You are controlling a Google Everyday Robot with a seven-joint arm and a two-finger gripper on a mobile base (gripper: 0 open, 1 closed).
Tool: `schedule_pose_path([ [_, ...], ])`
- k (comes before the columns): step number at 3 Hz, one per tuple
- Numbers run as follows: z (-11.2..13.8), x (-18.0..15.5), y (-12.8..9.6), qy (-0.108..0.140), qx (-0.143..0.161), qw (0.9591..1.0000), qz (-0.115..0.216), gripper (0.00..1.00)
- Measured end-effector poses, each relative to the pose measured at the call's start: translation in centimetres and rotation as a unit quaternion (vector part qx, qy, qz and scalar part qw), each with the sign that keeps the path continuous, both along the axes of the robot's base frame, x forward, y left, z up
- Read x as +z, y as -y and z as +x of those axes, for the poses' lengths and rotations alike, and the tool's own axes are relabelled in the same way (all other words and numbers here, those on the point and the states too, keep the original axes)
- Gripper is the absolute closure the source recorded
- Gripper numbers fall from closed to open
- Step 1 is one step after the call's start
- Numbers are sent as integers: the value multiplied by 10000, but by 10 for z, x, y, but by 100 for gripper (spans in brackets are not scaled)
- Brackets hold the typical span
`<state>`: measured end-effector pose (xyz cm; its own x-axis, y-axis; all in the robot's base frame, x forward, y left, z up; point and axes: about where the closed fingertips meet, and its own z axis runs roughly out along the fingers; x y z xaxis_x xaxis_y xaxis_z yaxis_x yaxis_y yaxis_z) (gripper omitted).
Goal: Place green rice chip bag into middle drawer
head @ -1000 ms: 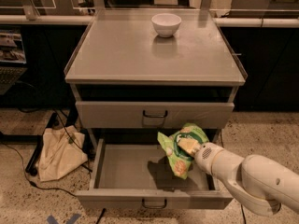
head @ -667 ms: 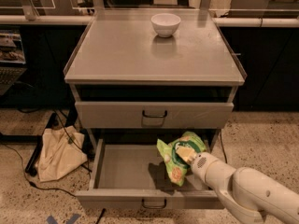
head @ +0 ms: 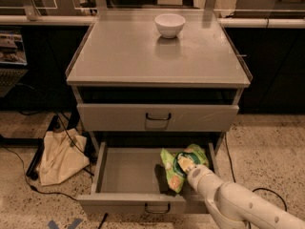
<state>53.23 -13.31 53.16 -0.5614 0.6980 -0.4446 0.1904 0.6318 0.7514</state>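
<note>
The green rice chip bag, now hanging low inside the open drawer, will be let go by my gripper toward the back of the open middle drawer's bottom point(head: 169, 163).
The green rice chip bag point(head: 178, 166) is bright green and crinkly, with a dark round logo. It hangs low inside the right half of the open middle drawer point(head: 126, 171), the lower grey drawer, which is pulled out. My gripper point(head: 188, 168) reaches in from the lower right on a white arm and is shut on the bag's right side. The bag's lower edge is close to the drawer floor; I cannot tell if it touches.
The closed upper drawer point(head: 158, 117) sits just above. A white bowl point(head: 170, 25) stands on the cabinet top point(head: 119, 51). A beige cloth bag point(head: 59, 157) and cables lie on the floor left of the cabinet.
The arm has moved left and lower with the bag, bringing it deeper into the open drawer.
</note>
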Motion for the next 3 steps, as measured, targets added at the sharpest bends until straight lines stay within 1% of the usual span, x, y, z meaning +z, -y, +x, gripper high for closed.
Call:
schedule_pose_path([
  [1, 20, -28, 1, -108, -151, 9998, -90, 100],
  [2, 45, -44, -4, -157, -181, 9995, -191, 100],
  [3, 71, -62, -13, -318, -65, 9989, -327, 99],
])
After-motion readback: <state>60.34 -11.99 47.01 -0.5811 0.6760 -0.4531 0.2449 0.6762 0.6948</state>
